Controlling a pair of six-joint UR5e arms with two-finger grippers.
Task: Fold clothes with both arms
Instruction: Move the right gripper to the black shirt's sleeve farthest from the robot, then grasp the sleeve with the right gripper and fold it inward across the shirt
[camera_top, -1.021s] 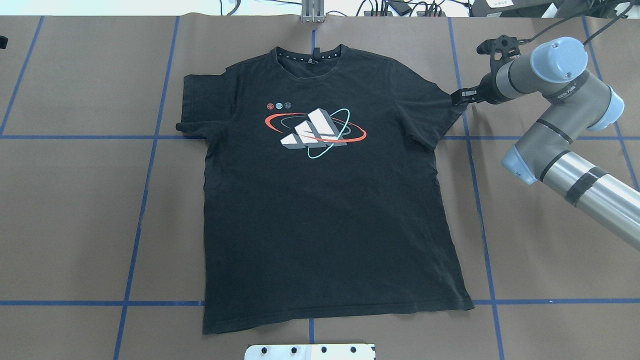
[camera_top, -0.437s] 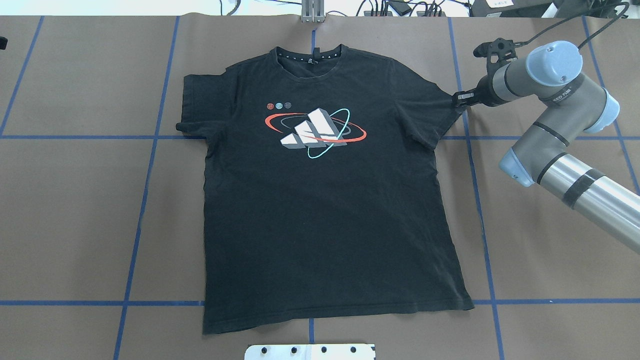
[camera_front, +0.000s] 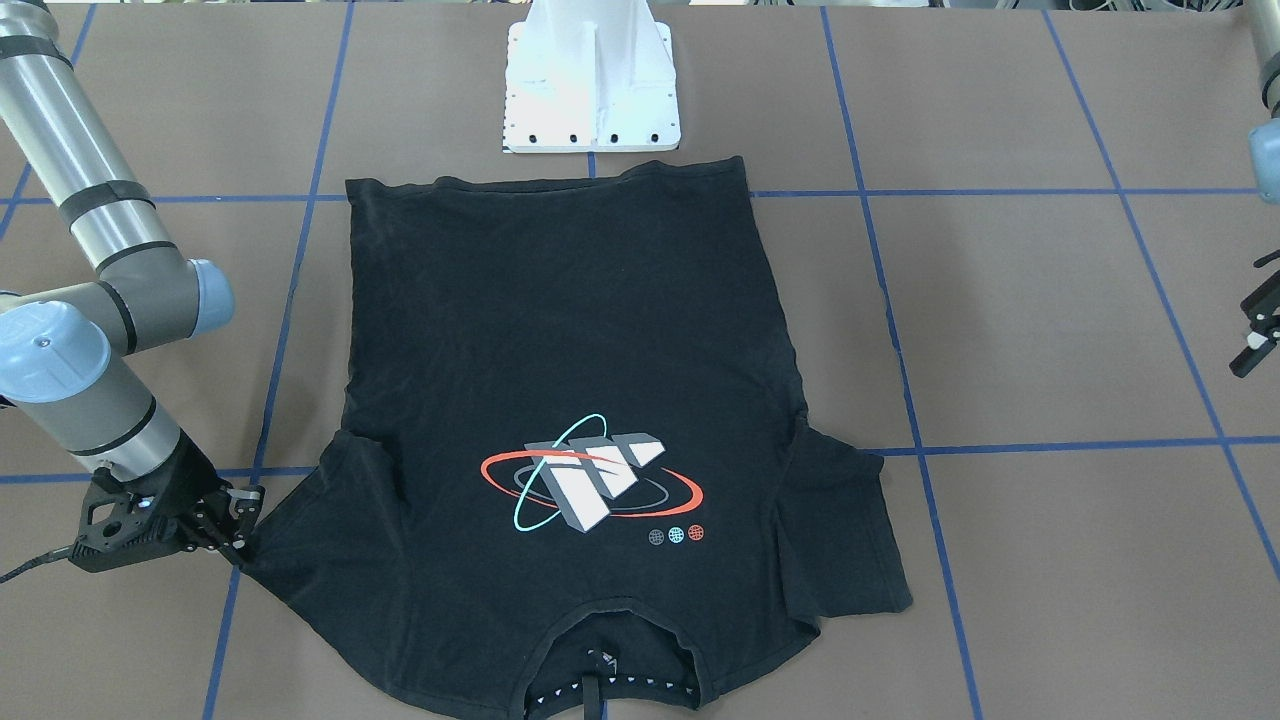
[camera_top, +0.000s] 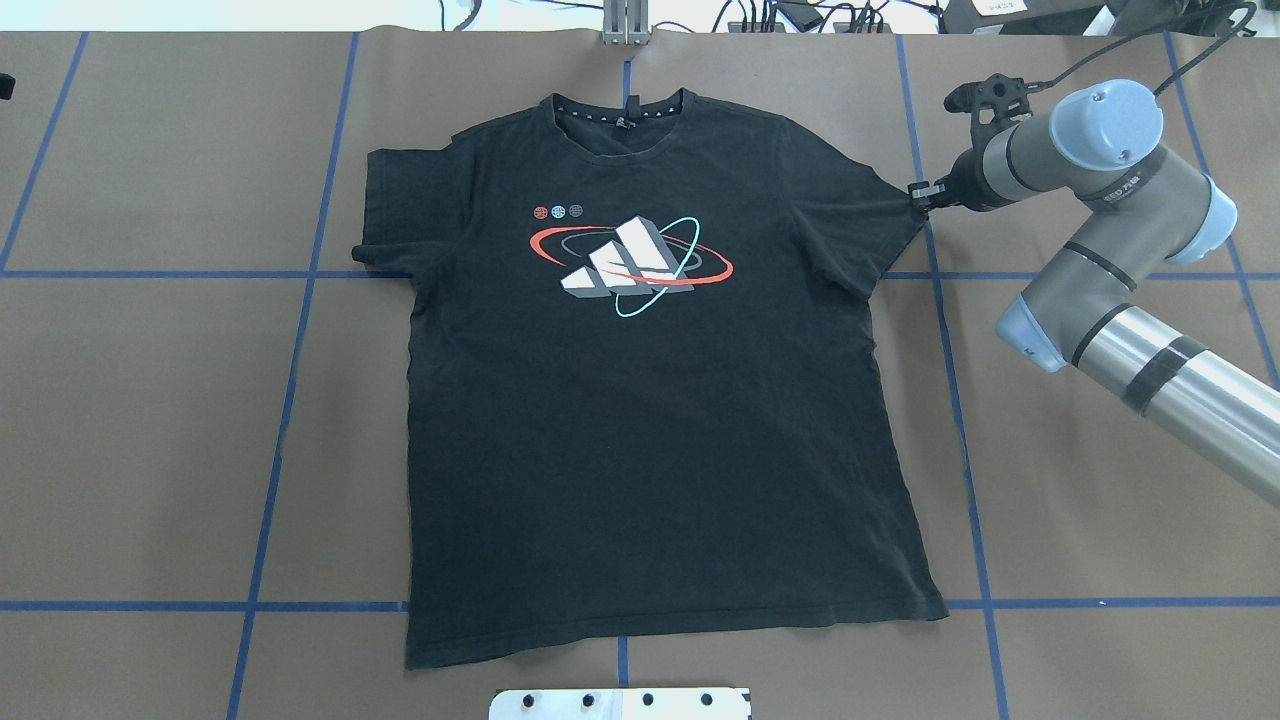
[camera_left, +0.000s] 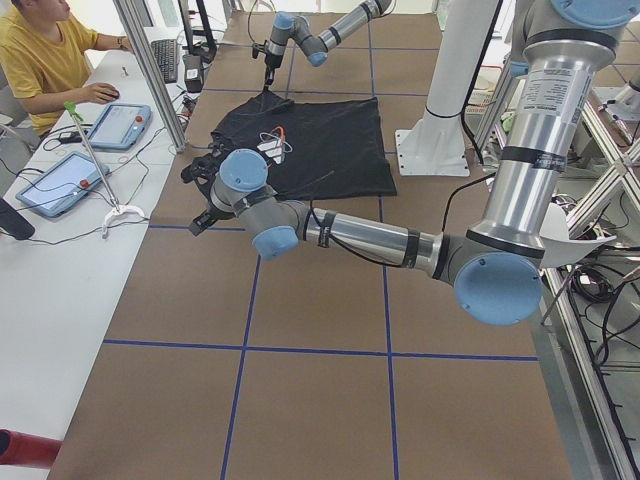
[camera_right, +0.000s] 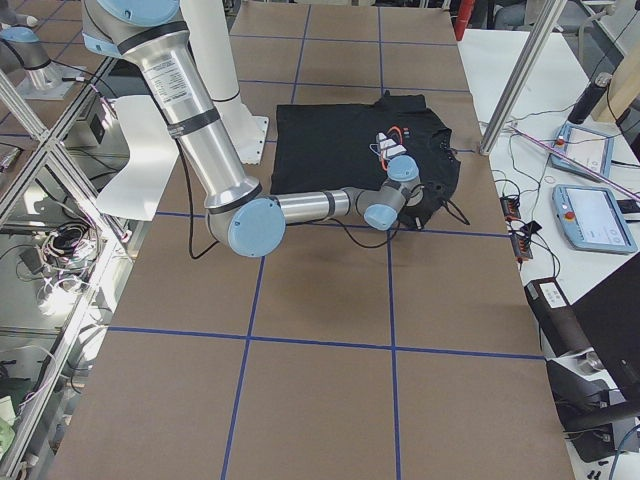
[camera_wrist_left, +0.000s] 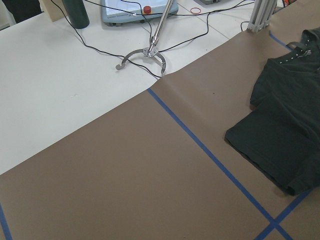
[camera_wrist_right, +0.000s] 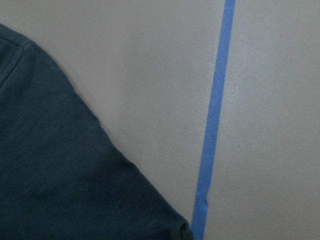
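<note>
My right gripper is going to let go of the sleeve tip on the shirt's chest (camera_front: 525, 546) beside the turquoise ring of the logo, toward the collar.
The black T-shirt (camera_top: 650, 420) lies flat on the brown table, logo up, collar at the far edge. My right gripper (camera_top: 916, 191) sits low at the outer corner of the shirt's right sleeve (camera_top: 880, 235). In the front-facing view this gripper (camera_front: 240, 522) has its fingers nearly closed, with the sleeve tip at them. The right wrist view shows only sleeve cloth (camera_wrist_right: 65, 175) and blue tape, no fingers. My left gripper (camera_front: 1252, 318) hovers open well off the other sleeve (camera_front: 850, 540), holding nothing. The left wrist view shows that sleeve (camera_wrist_left: 280, 135) at a distance.
Blue tape lines (camera_top: 300, 330) grid the brown table cover. The white pedestal base (camera_front: 592, 80) stands just behind the shirt's hem. A white side table (camera_wrist_left: 60, 90) with tablets and cables lies beyond the far edge. A person (camera_left: 45, 60) sits there.
The right arm has shifted slightly left and nearer the front, bringing its gripper tighter against the sleeve corner. The shirt has not moved.
</note>
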